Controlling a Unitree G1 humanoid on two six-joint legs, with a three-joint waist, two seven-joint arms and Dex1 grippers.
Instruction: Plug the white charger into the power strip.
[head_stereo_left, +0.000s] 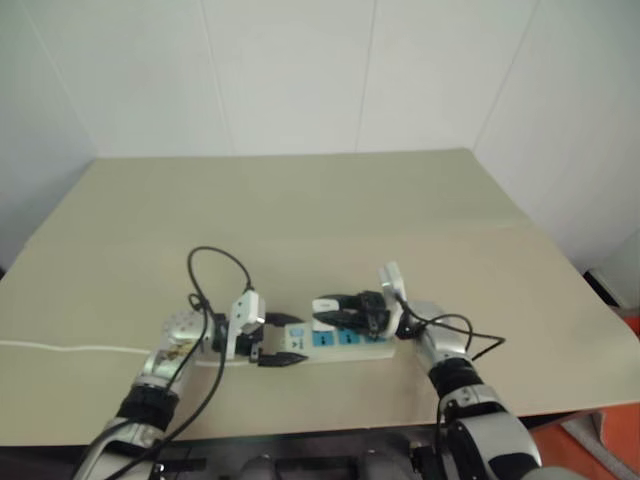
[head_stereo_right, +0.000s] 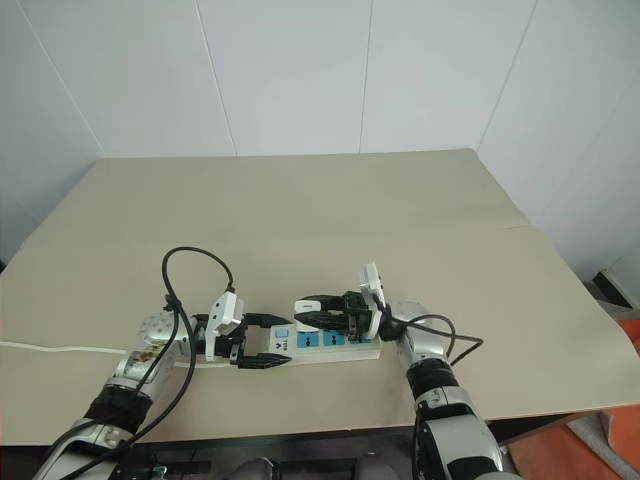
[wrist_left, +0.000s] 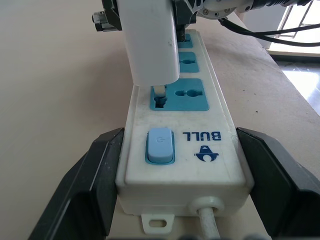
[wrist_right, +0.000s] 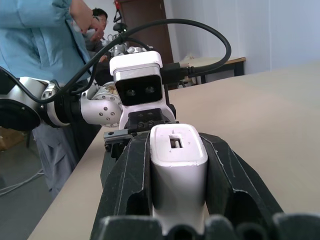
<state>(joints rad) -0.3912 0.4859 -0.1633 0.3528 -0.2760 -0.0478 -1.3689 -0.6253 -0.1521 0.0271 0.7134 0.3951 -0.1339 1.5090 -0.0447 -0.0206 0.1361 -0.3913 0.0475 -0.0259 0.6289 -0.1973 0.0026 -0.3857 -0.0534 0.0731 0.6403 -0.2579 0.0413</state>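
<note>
The robot's right gripper needs to release the white charger in the power strip's blue socket (head_stereo_left: 322, 336) nearest the switch.
The power strip (head_stereo_left: 352, 346) lies on the tan table near its front edge, with blue sockets and a blue switch (wrist_left: 159, 145) at its cord end. My left gripper (head_stereo_left: 288, 340) is shut on that end, one black finger (wrist_left: 95, 185) against each long side. My right gripper (head_stereo_left: 325, 312) reaches in from the right and is shut on the white charger (wrist_right: 179, 170). In the left wrist view the charger (wrist_left: 150, 40) stands over the socket nearest the switch, tilted, and a prong (wrist_left: 159, 92) is dipping into a slot.
The strip's thin white cord (head_stereo_left: 60, 349) runs left across the table (head_stereo_left: 300, 210). A black cable (head_stereo_left: 215, 258) loops above my left wrist. White walls stand behind the table. A person in a blue shirt (wrist_right: 45, 30) stands beyond the table's left side.
</note>
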